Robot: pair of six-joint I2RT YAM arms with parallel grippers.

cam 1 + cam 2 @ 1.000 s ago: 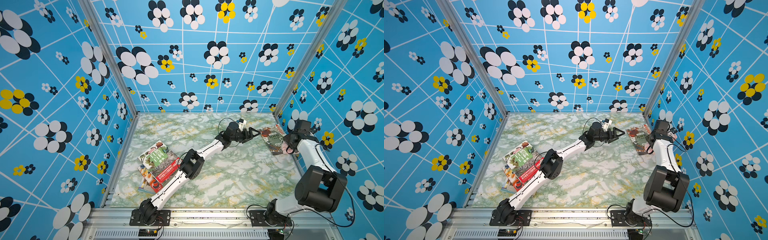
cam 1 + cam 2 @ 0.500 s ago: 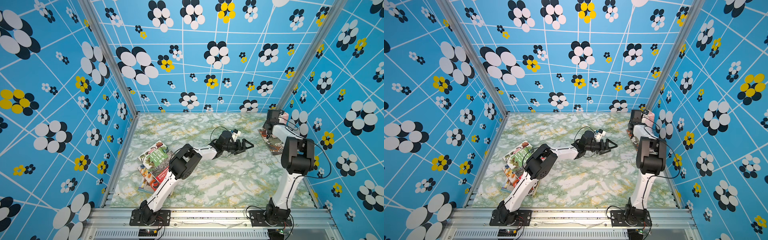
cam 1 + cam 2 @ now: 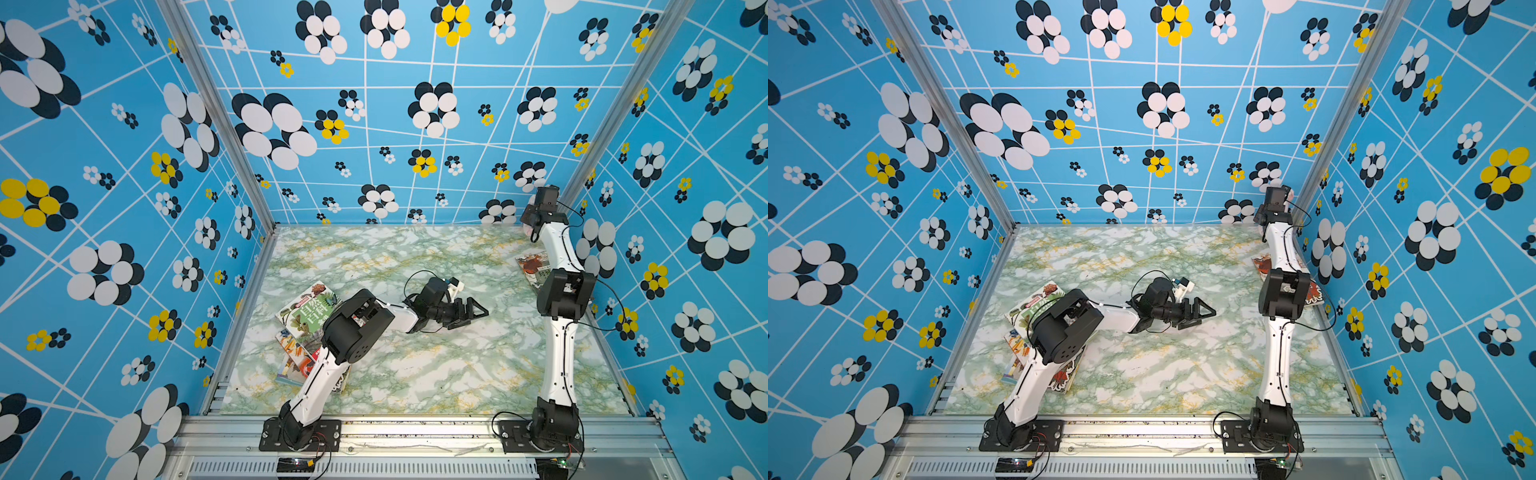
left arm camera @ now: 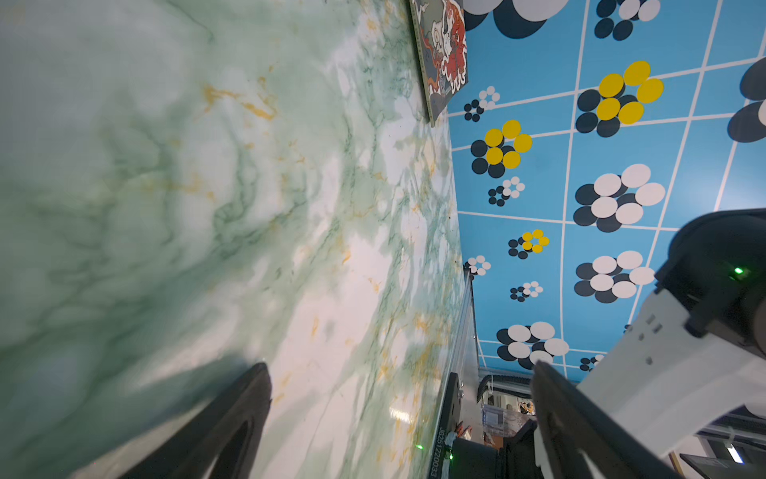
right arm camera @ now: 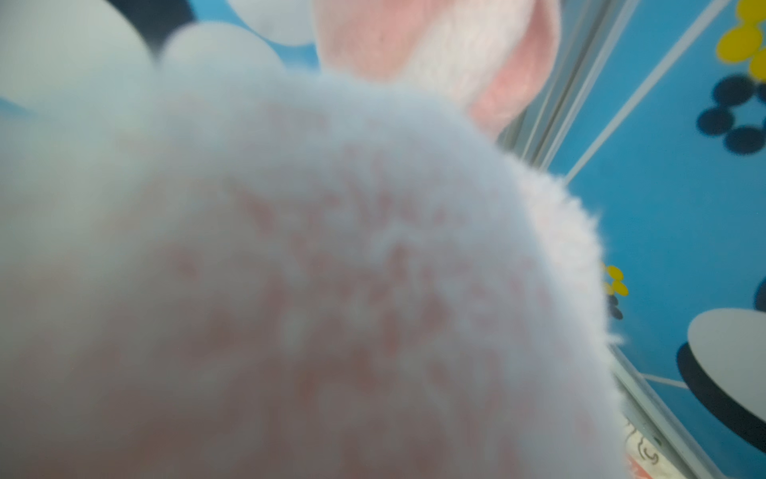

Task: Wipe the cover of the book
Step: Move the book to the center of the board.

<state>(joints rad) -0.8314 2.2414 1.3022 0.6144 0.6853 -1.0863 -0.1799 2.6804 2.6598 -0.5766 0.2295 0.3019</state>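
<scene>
I need to next grab the dark-covered book with my left gripper by its short edge (image 4: 420, 44) facing the stack of books, to pull it to the center of the board.
A book with a dark cover and a red figure (image 3: 531, 262) (image 3: 1261, 264) (image 4: 444, 54) lies flat at the table's right edge, partly hidden by my right arm. That arm's wrist (image 3: 546, 198) is raised in the far right corner, well above the book. A fluffy pink-white cloth (image 5: 331, 269) fills the right wrist view and hides the fingers, so the gripper is shut on it. My left gripper (image 3: 474, 311) (image 3: 1203, 311) (image 4: 400, 369) lies low over the middle of the table, open and empty.
A loose stack of books, topped by a green nature cover (image 3: 306, 312) (image 3: 1034, 302), lies at the left under my left arm's elbow. Patterned blue walls close in three sides. An aluminium post (image 5: 580, 83) stands close to the pink cloth.
My right arm has swung into the far right corner with the pink cloth. My left gripper has pulled back towards the table's middle, still open.
</scene>
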